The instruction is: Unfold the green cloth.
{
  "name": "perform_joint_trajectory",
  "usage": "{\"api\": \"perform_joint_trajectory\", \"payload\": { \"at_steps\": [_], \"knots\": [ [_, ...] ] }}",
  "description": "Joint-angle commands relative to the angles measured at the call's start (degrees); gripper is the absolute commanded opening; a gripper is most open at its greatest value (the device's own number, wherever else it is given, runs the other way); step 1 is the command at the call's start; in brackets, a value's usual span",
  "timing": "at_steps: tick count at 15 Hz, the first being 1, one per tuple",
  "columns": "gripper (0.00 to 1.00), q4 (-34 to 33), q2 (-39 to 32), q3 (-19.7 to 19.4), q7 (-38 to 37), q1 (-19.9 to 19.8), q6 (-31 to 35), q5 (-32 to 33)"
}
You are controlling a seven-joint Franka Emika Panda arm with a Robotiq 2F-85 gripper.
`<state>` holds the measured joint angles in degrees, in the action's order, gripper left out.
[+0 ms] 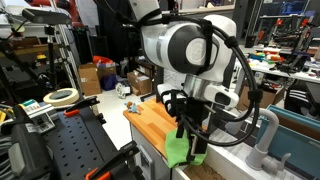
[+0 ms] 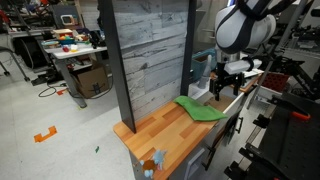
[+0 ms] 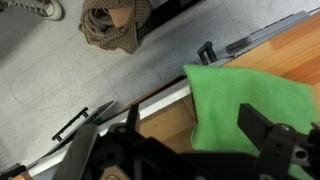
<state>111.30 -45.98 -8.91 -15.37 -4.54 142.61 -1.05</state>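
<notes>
Next, my gripper closes on the green cloth's edge (image 1: 180, 162) (image 3: 199, 93) at the far end of the wooden countertop, close to the corner of the cloth.
The green cloth (image 2: 200, 108) lies folded on the far end of the wooden countertop (image 2: 160, 135). In an exterior view it (image 1: 180, 151) reaches the counter's end (image 1: 150, 120). My gripper (image 2: 228, 86) hangs just above and beside the cloth's far edge and shows dark under the big white wrist (image 1: 188, 128). In the wrist view the cloth (image 3: 240, 95) fills the right side. My gripper (image 3: 190, 122) is open. One finger is over the cloth and the other is over the open drawer. Nothing is held.
A tall grey plank panel (image 2: 150, 50) stands along the counter's side. A small object (image 2: 150, 165) sits at the counter's near end. A black perforated bench (image 1: 60, 150) with tape rolls (image 1: 60, 97) stands nearby. A brown bundle (image 3: 115, 25) lies on the floor.
</notes>
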Motion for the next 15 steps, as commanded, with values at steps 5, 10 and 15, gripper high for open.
{"api": "perform_joint_trajectory", "payload": {
  "at_steps": [5, 10, 15],
  "knots": [
    [1.00, -1.99, -1.03, -0.64, -0.38, 0.63, -1.18, -0.52],
    [1.00, -4.13, -4.87, -1.64, -1.35, 1.06, 0.55, -0.05],
    [1.00, -6.61, -9.93, -1.96, -1.42, 1.86, 0.79, 0.38]
  ]
}}
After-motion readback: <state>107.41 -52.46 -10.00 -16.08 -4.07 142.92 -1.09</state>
